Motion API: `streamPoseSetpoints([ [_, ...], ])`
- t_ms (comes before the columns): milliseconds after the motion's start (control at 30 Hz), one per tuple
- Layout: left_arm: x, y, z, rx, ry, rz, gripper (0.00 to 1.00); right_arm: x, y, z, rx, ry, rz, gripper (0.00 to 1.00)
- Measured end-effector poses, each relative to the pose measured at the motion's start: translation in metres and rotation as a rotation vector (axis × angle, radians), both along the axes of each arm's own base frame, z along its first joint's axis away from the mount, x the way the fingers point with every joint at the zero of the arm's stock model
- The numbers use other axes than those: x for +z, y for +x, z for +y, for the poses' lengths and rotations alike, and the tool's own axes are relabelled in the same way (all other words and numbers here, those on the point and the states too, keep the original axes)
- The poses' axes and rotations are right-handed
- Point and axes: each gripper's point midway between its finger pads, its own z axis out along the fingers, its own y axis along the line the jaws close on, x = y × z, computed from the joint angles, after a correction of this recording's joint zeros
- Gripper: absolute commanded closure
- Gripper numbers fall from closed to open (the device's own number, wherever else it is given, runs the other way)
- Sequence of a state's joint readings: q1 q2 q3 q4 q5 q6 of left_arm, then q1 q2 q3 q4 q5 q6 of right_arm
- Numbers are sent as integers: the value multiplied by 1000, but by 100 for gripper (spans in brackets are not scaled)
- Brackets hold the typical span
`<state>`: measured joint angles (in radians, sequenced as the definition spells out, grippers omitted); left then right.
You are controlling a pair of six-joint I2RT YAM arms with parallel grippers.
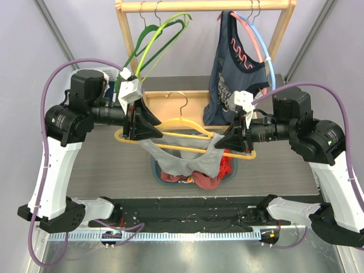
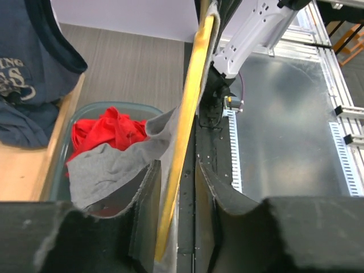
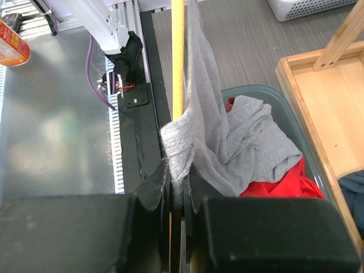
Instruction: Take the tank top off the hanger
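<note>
The robot's right gripper is pinching the tank top's strap against the hanger's bar, so it should open, grab the strap alone (image 1: 212, 153) and pull it off the hanger's end.
A grey tank top (image 1: 187, 160) hangs on a yellow hanger (image 1: 187, 121) held level between my two grippers, its lower part sagging into a bin. My left gripper (image 1: 149, 129) is at the hanger's left end. In the left wrist view its jaws stand apart around the hanger bar (image 2: 190, 96), with the grey cloth (image 2: 114, 165) to the left of the gripper (image 2: 177, 176). My right gripper (image 1: 224, 141) is at the hanger's right end. In the right wrist view it (image 3: 179, 170) is shut on a bunched fold of the tank top (image 3: 227, 131) beside the bar (image 3: 178, 57).
A grey-blue bin (image 1: 154, 169) under the hanger holds red clothes (image 1: 205, 181). Behind it stands a wooden rack (image 1: 205, 5) with green hangers (image 1: 153, 40) and a navy tank top (image 1: 233, 68) on a pink and blue hanger. The rack's wooden base (image 3: 318, 102) is beside the bin.
</note>
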<state>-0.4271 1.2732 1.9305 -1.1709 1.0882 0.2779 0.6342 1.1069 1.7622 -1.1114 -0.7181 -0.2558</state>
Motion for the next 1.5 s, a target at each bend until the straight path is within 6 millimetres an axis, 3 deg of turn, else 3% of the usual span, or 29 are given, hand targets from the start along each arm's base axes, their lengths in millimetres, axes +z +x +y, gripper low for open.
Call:
streamPoseSetpoints([
  [67, -4, 0, -1, -10, 0, 17, 70, 3, 0, 0, -1, 4, -8, 99],
  [133, -8, -1, -2, -21, 1, 37, 76, 7, 1, 1, 0, 8, -15, 99],
  [200, -11, -1, -3, -28, 3, 52, 88, 10, 3, 3, 0, 10, -18, 99],
  [300, -10, -3, -3, -37, -2, 53, 99, 9, 9, 5, -13, 0, -11, 99],
  [400, -9, -4, -2, -35, -2, 38, 100, 8, 17, 6, -40, -5, -17, 99],
  [500, -10, -1, -1, -22, 4, 19, 100, 5, 22, 5, -69, -1, -29, 91],
  [533, -11, 0, -1, -17, 7, 14, 100, 3, 24, 4, -82, 0, -33, 79],
  [600, -13, 4, 0, 1, 19, 3, 100, 0, 30, 4, -113, 2, -43, 64],
  [633, -14, 6, 0, 9, 25, -7, 100, -1, 35, 3, -140, 5, -48, 51],
  [767, -14, 16, 2, 65, 55, -55, 100, 3, 59, 0, -274, 30, -76, 34],
  [867, -15, 25, 5, 110, 75, -83, 100, 9, 71, -11, -383, 55, -107, 31],
  [967, -17, 30, 7, 134, 90, -101, 100, 28, 73, -28, -489, 119, -153, 32],
  [1067, -18, 33, 8, 146, 98, -108, 100, 53, 63, -45, -553, 219, -193, 42],
  [1200, -18, 33, 8, 150, 100, -109, 100, 64, 40, -53, -539, 344, -181, 47],
  [1300, -18, 33, 8, 150, 100, -109, 100, 46, 31, -46, -500, 385, -127, 48],
  [1500, -18, 33, 8, 149, 99, -108, 100, -26, 44, -19, -477, 339, 71, 48],
])
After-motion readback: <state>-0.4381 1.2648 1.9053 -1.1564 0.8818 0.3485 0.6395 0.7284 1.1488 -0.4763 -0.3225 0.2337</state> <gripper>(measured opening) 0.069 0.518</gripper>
